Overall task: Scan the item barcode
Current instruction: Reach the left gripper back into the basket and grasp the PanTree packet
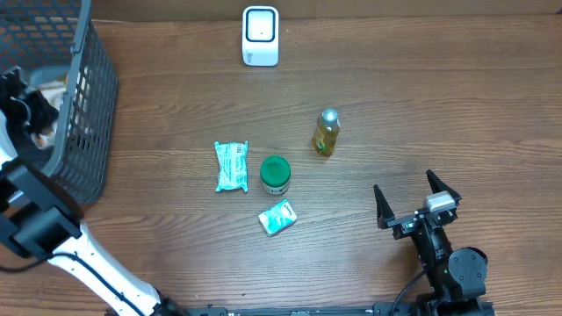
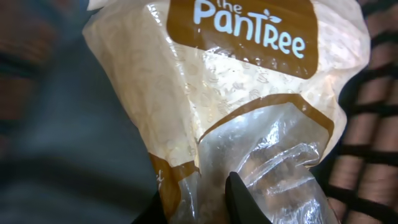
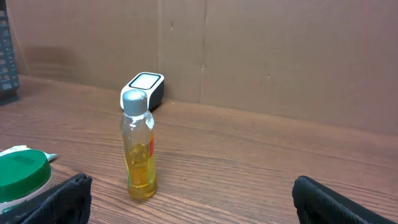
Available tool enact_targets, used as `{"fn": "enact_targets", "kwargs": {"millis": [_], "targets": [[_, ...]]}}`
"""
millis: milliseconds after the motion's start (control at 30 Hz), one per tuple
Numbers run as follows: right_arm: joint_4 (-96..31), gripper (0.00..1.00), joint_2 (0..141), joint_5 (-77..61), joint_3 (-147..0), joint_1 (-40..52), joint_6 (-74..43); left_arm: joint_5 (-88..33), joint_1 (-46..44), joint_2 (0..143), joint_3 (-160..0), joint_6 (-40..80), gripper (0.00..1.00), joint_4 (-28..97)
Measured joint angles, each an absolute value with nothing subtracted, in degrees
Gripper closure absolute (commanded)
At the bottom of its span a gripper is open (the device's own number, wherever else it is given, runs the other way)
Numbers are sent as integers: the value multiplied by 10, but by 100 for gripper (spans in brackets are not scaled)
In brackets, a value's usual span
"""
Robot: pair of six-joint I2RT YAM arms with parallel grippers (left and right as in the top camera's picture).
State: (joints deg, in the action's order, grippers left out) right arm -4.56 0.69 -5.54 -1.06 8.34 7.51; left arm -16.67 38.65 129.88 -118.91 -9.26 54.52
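Note:
Next, I let go of the snack bag with my left gripper over the teal-and-white packet (image 1: 225, 198), beside the green-lidded jar. The bag is now inside the dark mesh basket.
In the left wrist view, a crinkly plastic snack bag (image 2: 249, 93) printed "the PanTree" in white on brown fills the frame. My left gripper (image 2: 196, 208) is shut on its clear lower part, one black finger (image 2: 242, 202) lying over the plastic. From overhead, that gripper (image 1: 26, 110) sits inside the dark mesh basket (image 1: 88, 114) at the far left. No barcode shows on the bag. The white barcode scanner (image 1: 261, 35) stands at the table's back edge, and also shows in the right wrist view, scanner (image 3: 144, 87). My right gripper (image 1: 402, 181) rests open and empty at the front right.
On the table's middle lie a yellow-liquid bottle (image 1: 326, 132) with a silver cap, a green-lidded jar (image 1: 275, 175), a teal-and-white packet (image 1: 231, 165) and a smaller packet (image 1: 277, 217). In the right wrist view, the bottle (image 3: 138, 146) stands ahead of the open right gripper (image 3: 199, 205). A brown wall closes the back.

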Motion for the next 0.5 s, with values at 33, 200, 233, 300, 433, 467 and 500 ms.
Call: {"fn": "enact_targets", "kwargs": {"millis": [33, 200, 233, 300, 433, 467, 500], "targets": [[-46, 0, 7, -55, -11, 83, 75, -164, 387, 1276, -1189, -84, 96, 544], [-46, 0, 7, -55, -11, 83, 75, -158, 387, 1152, -1203, -43, 96, 540], [-46, 0, 7, -55, -11, 83, 75, -158, 387, 1124, -1206, -33, 96, 538], [-46, 0, 7, -55, -11, 83, 75, -159, 387, 1079, -1211, -18, 96, 538], [-46, 0, 7, -55, -11, 83, 75, -171, 387, 1001, -1216, 7, 95, 552], [-46, 0, 7, -55, -11, 83, 75, -179, 386, 987, -1216, 12, 95, 565], [-46, 0, 7, -55, -11, 83, 75, -187, 385, 973, -1216, 16, 95, 582]]}}
